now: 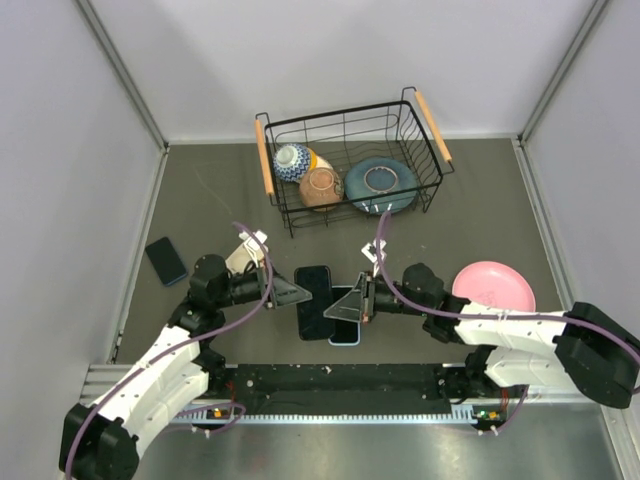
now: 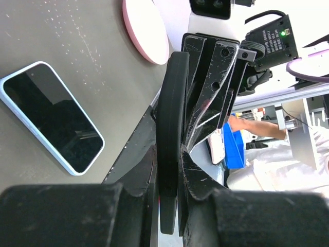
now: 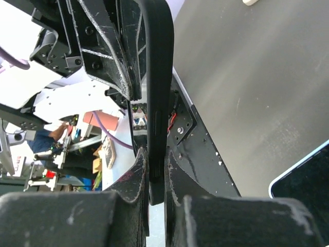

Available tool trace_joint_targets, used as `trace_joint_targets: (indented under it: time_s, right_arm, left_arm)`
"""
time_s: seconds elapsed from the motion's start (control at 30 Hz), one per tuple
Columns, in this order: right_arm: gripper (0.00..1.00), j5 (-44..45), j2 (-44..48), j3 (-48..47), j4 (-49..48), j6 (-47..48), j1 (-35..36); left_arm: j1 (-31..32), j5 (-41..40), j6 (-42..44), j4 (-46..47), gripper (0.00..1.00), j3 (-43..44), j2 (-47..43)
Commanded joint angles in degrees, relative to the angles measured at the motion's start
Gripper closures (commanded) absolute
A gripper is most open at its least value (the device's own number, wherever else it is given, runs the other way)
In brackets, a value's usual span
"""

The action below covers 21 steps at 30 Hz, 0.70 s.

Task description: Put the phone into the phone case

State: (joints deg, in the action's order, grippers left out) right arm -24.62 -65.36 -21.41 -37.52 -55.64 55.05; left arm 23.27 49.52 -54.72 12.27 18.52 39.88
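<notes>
The robot's right gripper should release the black phone case on the table (image 1: 394, 300) next to the phone, towards the pink plate.
A black phone case (image 1: 313, 298) is held above the table between both arms, near the front middle. My left gripper (image 1: 296, 293) is shut on its left edge, and my right gripper (image 1: 347, 303) is shut on its right edge. In the left wrist view the case (image 2: 172, 103) shows edge-on between my left gripper's (image 2: 172, 154) jaws. In the right wrist view the case (image 3: 157, 77) stands clamped in my right gripper (image 3: 157, 164). A phone with a light blue rim (image 1: 346, 330) lies screen up on the table under the case. It also shows in the left wrist view (image 2: 51, 116) and the right wrist view (image 3: 308, 177).
A wire basket (image 1: 432, 130) with wooden handles stands at the back and holds bowls and a teal plate. A pink plate (image 1: 493, 287) lies at the right, close to my right arm. A dark blue phone-shaped object (image 1: 165, 260) lies at the left near the wall.
</notes>
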Motion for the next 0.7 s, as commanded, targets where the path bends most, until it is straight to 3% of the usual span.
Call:
trace_joint_targets:
  time_s: [0.0,0.07,0.1,0.13,0.17,0.27,0.4,0.57,0.67]
  right_arm:
    - [1.0,6.0,1.4,-4.0,1.4,-0.3,2.4]
    - [1.0,7.4,1.6,-3.6,1.5,-1.0,2.3]
    - [1.0,8.1,2.1,-3.5,1.7,-0.9,2.4]
    - [1.0,8.3,2.3,-3.5,2.3,-0.5,2.4]
    - [1.0,8.7,2.8,-3.5,3.1,-0.4,2.4]
    - [1.0,12.0,6.6,-3.9,10.3,0.1,2.3]
    - [1.0,16.3,13.8,-4.2,25.5,1.4,0.4]
    - [1.0,22.7,24.1,-6.4,51.6,5.0,-4.4]
    - [1.0,26.0,26.2,-7.4,60.3,8.8,-6.7]
  left_arm:
    - [-0.1,-5.8,4.7,-3.2,1.0,1.6,-0.1]
    - [-0.1,-5.5,4.4,-2.8,1.0,1.4,0.1]
    - [-0.1,-5.1,4.0,-2.5,0.92,1.4,0.3]
    - [-0.1,-5.0,3.9,-2.5,0.72,1.6,0.4]
    - [-0.1,-5.1,3.8,-2.6,0.63,1.6,0.3]
    - [-0.1,-6.3,4.6,-4.3,0.47,2.0,-0.4]
    - [-0.2,-7.8,8.5,-8.8,0.37,4.2,-1.3]
    - [-0.2,-11.0,13.6,-17.8,0.22,8.6,-0.1]
    - [-0.2,-13.4,16.0,-20.6,0.15,10.2,0.6]
